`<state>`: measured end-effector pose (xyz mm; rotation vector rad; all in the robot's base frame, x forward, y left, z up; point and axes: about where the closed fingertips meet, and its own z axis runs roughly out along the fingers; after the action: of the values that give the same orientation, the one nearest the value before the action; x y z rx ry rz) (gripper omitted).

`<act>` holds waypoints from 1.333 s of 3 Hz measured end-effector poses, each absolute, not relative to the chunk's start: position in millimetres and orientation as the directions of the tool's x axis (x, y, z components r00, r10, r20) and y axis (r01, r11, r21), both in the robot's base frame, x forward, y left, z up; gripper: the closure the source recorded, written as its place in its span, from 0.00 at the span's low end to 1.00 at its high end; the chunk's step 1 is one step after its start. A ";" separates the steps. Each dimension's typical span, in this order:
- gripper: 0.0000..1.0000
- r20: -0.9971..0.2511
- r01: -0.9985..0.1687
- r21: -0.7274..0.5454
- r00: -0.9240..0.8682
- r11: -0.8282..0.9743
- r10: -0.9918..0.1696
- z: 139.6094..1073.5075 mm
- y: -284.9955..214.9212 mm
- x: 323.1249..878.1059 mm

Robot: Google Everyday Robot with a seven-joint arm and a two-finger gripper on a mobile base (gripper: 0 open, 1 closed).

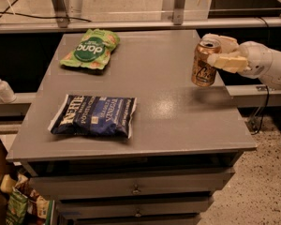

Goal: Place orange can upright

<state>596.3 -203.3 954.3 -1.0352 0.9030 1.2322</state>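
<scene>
My gripper is going to stand the orange can, now held upright above the table, upright on the grey table (206, 104) near the edge on the white arm's side.
The orange can (204, 63) is a small orange-gold drink can with a silver top and dark script on its side. It is held upright above the grey table (145, 88), near the table's right edge. My gripper (218, 52) reaches in from the right and is shut on the can, one cream finger behind its top and one across its front. The white arm runs off the right side of the view.
A green snack bag (90, 49) lies at the table's far left. A dark blue chip bag (93, 116) lies at the front left. A white pump bottle (2, 88) stands on a ledge left of the table. Drawers sit under the tabletop.
</scene>
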 end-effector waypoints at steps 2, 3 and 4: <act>1.00 -0.910 -0.987 -0.152 0.160 0.053 0.383 937.9 -206.7 597.2; 1.00 -0.897 -0.985 -0.165 0.170 0.048 0.407 928.3 -213.6 589.2; 1.00 -0.892 -0.984 -0.176 0.175 0.035 0.416 921.6 -219.5 579.4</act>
<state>579.4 -219.5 921.6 -0.9716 0.7610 1.2538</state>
